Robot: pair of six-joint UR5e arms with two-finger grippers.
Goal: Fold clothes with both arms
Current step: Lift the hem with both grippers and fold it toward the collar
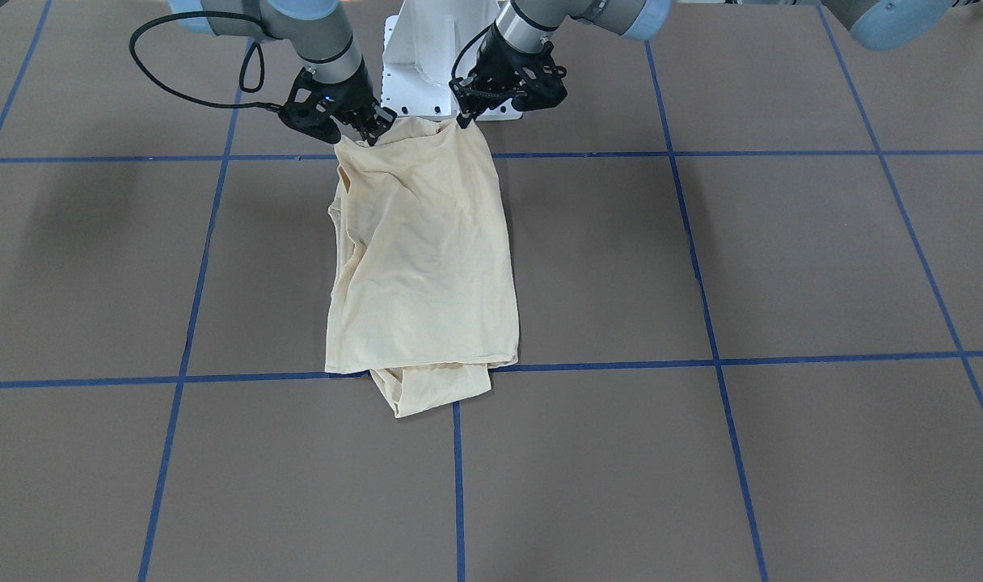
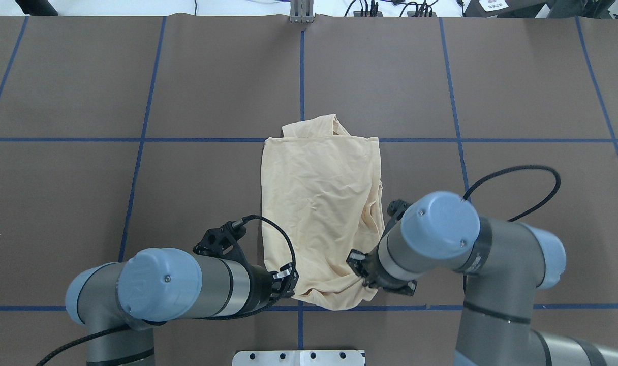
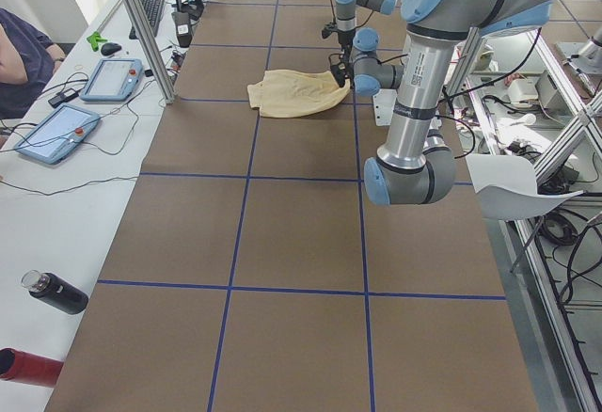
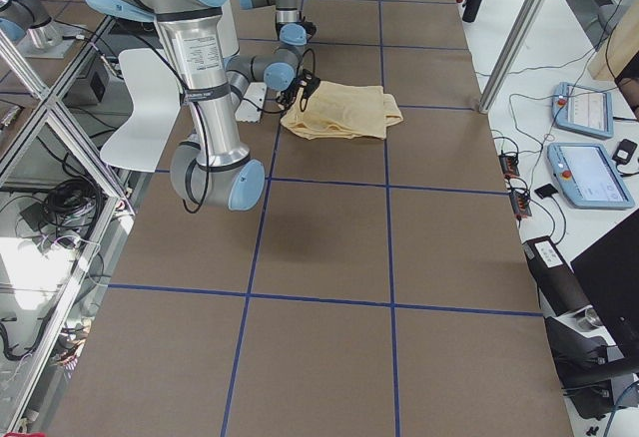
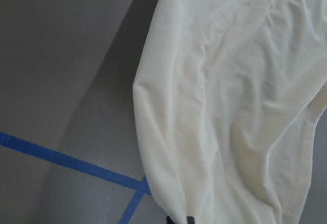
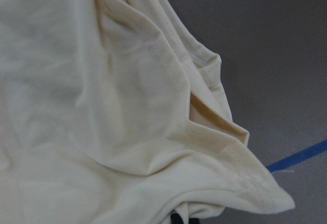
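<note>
My left gripper is to let go of the shirt's near corner on its far corner (image 1: 520, 368) along the same side, by the blue tape.
The pale cream-yellow shirt (image 1: 427, 259) lies folded into a rough rectangle on the brown table, with a bunched part sticking out at its far end (image 2: 314, 127). Its print and neck label are hidden. My left gripper (image 1: 466, 120) is shut on the shirt's corner nearest the robot on my left side, also seen from overhead (image 2: 287, 280). My right gripper (image 1: 373, 134) is shut on the opposite near corner (image 2: 362, 272). Both corners are held a little above the table. The wrist views show cloth, the taped table beside it and the dark fingertips at the lower edge.
The white pedestal base (image 1: 427, 73) stands just behind the held edge. Blue tape lines (image 1: 702, 360) grid the brown table (image 2: 136, 76). Tablets (image 3: 113, 78) and a dark bottle (image 3: 55, 292) lie on the white side bench. A metal post (image 4: 519, 33) stands at the table's edge.
</note>
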